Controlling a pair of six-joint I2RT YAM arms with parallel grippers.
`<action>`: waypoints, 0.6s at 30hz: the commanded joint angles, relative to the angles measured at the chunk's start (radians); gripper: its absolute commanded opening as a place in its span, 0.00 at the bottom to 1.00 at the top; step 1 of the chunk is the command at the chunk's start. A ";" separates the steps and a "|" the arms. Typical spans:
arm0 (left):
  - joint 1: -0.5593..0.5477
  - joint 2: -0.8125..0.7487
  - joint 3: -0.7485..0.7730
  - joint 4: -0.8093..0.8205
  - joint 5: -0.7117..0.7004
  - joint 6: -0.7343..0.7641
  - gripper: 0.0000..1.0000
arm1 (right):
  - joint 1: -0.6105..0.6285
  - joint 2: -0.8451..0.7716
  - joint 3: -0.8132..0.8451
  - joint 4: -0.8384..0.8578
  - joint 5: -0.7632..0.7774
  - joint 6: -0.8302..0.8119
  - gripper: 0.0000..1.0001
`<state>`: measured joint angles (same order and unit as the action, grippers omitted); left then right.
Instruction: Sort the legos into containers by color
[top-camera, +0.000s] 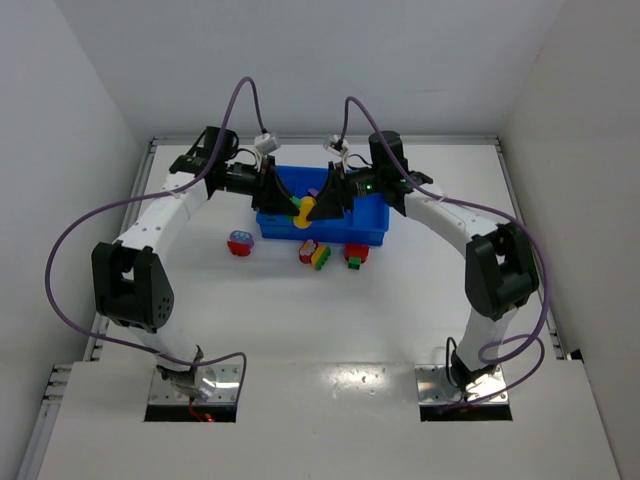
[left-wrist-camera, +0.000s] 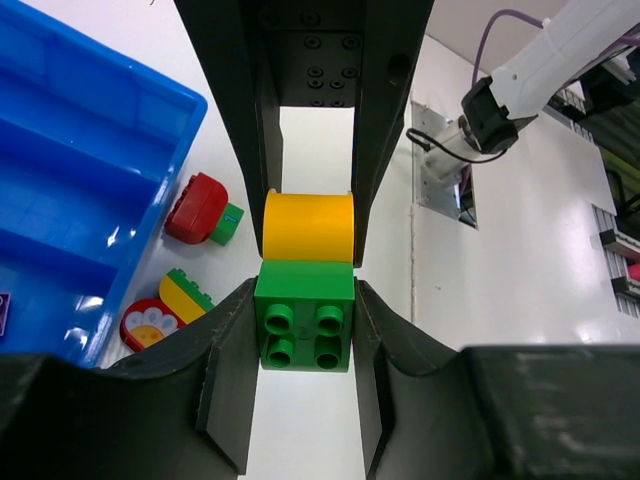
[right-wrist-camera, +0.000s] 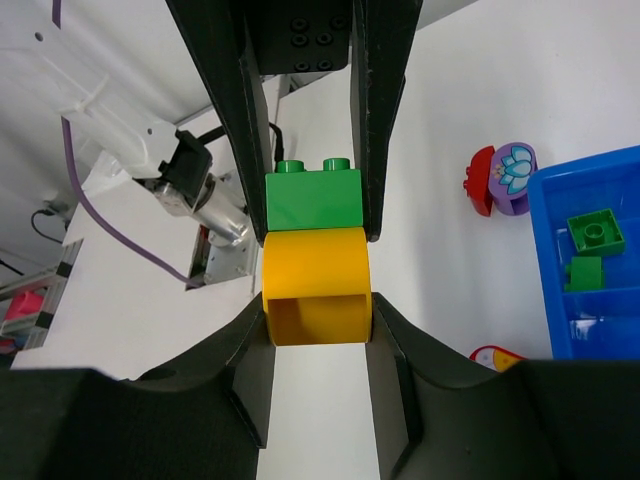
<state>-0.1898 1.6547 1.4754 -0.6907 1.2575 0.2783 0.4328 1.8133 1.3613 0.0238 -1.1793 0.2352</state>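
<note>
My left gripper's fingers are crowding the seam between the green and yellow halves, so I will take the green half nearer its studs (left-wrist-camera: 304, 336) and pull the two apart.
A green brick (left-wrist-camera: 305, 325) stacked on a yellow brick (left-wrist-camera: 308, 226) hangs over the front of the blue tray (top-camera: 368, 215), between both arms. My left gripper (left-wrist-camera: 305, 310) is shut on the green half (top-camera: 296, 204). From the opposite side, my right gripper (right-wrist-camera: 317, 300) is shut on the yellow half (right-wrist-camera: 317, 285), with the green half (right-wrist-camera: 313, 198) beyond it. Two green bricks (right-wrist-camera: 592, 248) lie in one tray compartment (right-wrist-camera: 560, 300). On the table in front of the tray lie a red-and-purple piece (top-camera: 240, 243), a red-yellow-green piece (top-camera: 315, 253) and a red-and-green piece (top-camera: 356, 254).
The tray's other compartments (left-wrist-camera: 70, 190) show as bare blue in the left wrist view, apart from a purple sliver (left-wrist-camera: 3, 312) at the frame's edge. White walls enclose the table on three sides. Both arm bases (top-camera: 195, 385) sit at the near edge.
</note>
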 joint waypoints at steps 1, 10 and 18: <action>0.041 -0.013 0.017 0.014 0.043 -0.011 0.42 | -0.009 -0.046 -0.005 0.013 -0.031 -0.045 0.02; 0.041 -0.013 0.008 0.023 0.043 -0.011 0.60 | -0.019 -0.037 -0.005 0.013 -0.022 -0.045 0.02; 0.050 -0.013 0.008 0.023 0.063 -0.011 0.52 | -0.019 -0.028 -0.005 0.013 -0.022 -0.045 0.02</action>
<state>-0.1505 1.6547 1.4754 -0.6880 1.2690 0.2626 0.4145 1.8130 1.3540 0.0120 -1.1790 0.2264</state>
